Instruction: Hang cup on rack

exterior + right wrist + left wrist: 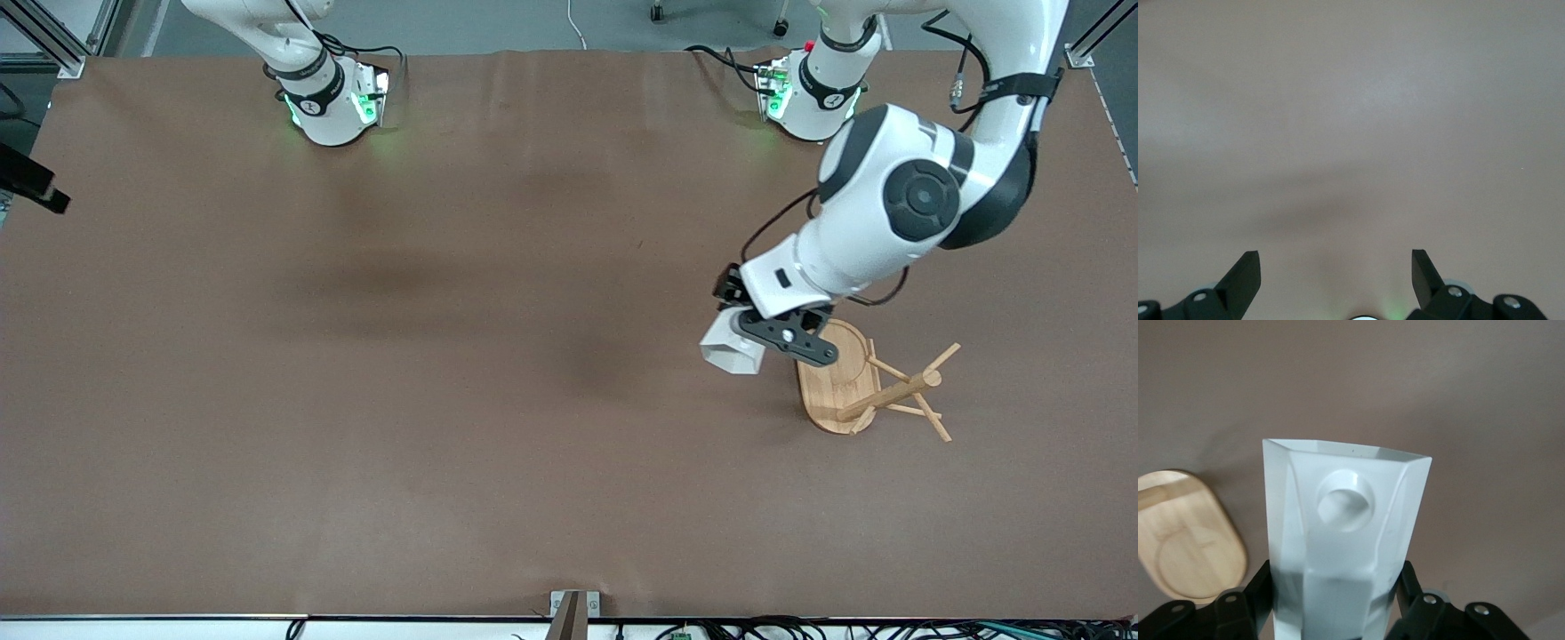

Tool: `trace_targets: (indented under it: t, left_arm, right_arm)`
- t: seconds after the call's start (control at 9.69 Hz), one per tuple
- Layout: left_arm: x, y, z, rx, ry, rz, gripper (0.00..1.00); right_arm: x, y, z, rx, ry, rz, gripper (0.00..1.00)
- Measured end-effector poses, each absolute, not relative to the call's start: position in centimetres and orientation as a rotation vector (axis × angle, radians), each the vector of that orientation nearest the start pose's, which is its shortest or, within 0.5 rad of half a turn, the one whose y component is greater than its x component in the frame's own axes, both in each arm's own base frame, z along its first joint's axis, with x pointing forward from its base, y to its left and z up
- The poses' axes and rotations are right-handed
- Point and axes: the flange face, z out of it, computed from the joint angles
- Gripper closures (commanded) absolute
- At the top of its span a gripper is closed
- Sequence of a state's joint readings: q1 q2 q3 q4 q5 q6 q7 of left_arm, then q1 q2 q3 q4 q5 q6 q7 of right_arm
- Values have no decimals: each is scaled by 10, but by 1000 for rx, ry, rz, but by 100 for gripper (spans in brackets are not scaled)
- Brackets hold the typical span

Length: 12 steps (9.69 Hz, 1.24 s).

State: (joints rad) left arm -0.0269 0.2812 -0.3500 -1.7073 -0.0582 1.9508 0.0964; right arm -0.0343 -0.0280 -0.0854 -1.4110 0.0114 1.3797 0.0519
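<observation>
The white faceted cup, now in the air over the table, will be let go by my left gripper on the rack's upper peg reaching over the oval base (871, 386).
My left gripper (782, 336) is shut on the white faceted cup (733, 352) and holds it in the air over the table, just beside the rack's oval base on the side toward the right arm's end. In the left wrist view the cup (1348, 540) sits between the black fingers (1261, 590), its side's round dent facing the camera. The bamboo rack (889, 391) stands on its oval base (827, 396) with thin pegs sticking out; part of the base shows in the left wrist view (1188, 543). My right gripper (1336, 267) is open and empty over bare brown table.
The brown table (444, 356) is wide and flat. A black object (31, 182) juts in at the right arm's end of the table. A small metal bracket (573, 609) sits at the edge nearest the front camera. Both arm bases stand along the farthest edge.
</observation>
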Motion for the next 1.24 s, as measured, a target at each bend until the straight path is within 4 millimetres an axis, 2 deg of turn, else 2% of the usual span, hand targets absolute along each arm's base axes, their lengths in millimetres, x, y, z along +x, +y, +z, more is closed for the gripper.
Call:
trace_targets:
  t: [0.21,0.41,0.72,1.24]
  left_arm:
    - [600,-173,421,-3158,813,88,99]
    - [599,-147,413,-3135,852,98,99]
    - [603,-110,405,-3120,864,101,99]
    - [609,-86,404,-3128,804,65,99]
  right_arm:
    - [524,-62,691,-3117,265,-11,0]
    - [533,-61,680,-3118,262,-34,0]
    - [533,-64,682,-3119,268,-49,0]
    - [533,-63,682,-3119,267,-52,0]
